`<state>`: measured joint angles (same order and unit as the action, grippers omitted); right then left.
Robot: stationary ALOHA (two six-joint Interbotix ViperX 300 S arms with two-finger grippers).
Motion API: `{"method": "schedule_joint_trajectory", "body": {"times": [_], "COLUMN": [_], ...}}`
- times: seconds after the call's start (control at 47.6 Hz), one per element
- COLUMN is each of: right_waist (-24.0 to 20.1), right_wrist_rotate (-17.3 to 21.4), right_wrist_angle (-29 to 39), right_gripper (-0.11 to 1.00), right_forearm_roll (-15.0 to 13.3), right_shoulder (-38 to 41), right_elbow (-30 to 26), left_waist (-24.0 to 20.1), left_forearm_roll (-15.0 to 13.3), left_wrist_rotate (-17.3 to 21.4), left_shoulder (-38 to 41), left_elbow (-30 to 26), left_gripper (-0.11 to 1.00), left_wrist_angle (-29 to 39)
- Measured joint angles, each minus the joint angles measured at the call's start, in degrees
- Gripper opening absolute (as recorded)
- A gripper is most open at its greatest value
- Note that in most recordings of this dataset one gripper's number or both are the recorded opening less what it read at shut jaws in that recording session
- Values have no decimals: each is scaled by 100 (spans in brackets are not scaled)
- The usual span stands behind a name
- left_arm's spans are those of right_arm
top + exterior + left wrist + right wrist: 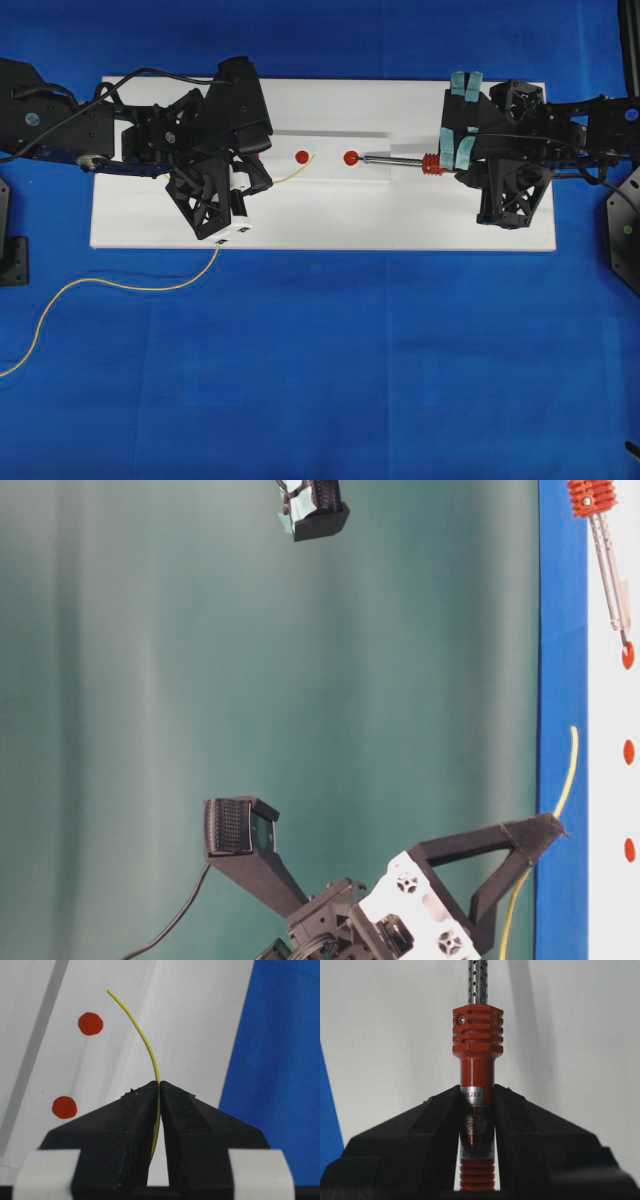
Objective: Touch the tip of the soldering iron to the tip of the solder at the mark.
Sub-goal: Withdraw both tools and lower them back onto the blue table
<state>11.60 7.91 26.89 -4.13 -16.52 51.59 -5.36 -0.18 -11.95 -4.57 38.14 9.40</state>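
My left gripper should release the solder on the open blue cloth [218,359] in front of the white board.
My right gripper [477,1091] is shut on the orange-red handle of the soldering iron [477,1035]. In the overhead view the soldering iron [400,160] lies level over the white board [400,215], with its dark tip on a red mark [351,158]. My left gripper [159,1085] is shut on the solder [142,1035], a thin yellow-green wire that curves forward. The bare end of the solder [300,165] stops just right of another red mark [302,157], a short gap from the iron's tip. From table level, the soldering iron [610,555] and the solder [567,770] stand apart.
The solder's loose length [120,288] trails off the board across the blue cloth [320,380] to the left edge. A black cable [150,72] arcs over the left arm. A third red mark [64,1107] lies close to the left jaws.
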Motion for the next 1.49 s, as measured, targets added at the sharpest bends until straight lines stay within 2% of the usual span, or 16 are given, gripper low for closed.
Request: {"method": "schedule_joint_trajectory", "body": {"times": [0.168,0.357,0.525,0.797,0.881,0.986,1.154,1.259,1.364,1.49], "right_waist": [0,0,0,-88,-334,-879,-1775,-2320,-2681,-3006], "right_wrist_rotate": [0,0,176,422,492,615,879,967,1055,1099], "right_wrist_angle": [0,0,0,-132,-246,-439,-888,-1327,-1819,-2294], "right_gripper": [6,6,6,6,6,6,6,6,6,6], "right_forearm_roll": [-9,0,0,26,62,105,114,123,123,141], "right_shoulder": [-396,-1143,-1714,-1802,-1802,-1811,-1723,-1406,-958,-325], "right_elbow": [9,281,536,598,598,606,624,677,694,686], "left_waist": [9,9,18,132,290,650,1441,1969,2487,2848], "left_forearm_roll": [0,0,0,0,0,0,0,0,0,0], "left_wrist_rotate": [0,0,0,-9,-18,-114,-431,-571,-606,-615], "left_shoulder": [0,-35,-97,-105,-123,-211,-334,-334,-185,158], "left_elbow": [26,105,185,220,290,439,773,976,1125,1169], "left_gripper": [3,3,3,3,3,3,3,3,3,3], "left_wrist_angle": [-9,-88,-185,-272,-396,-668,-1213,-1529,-1960,-2197]}}
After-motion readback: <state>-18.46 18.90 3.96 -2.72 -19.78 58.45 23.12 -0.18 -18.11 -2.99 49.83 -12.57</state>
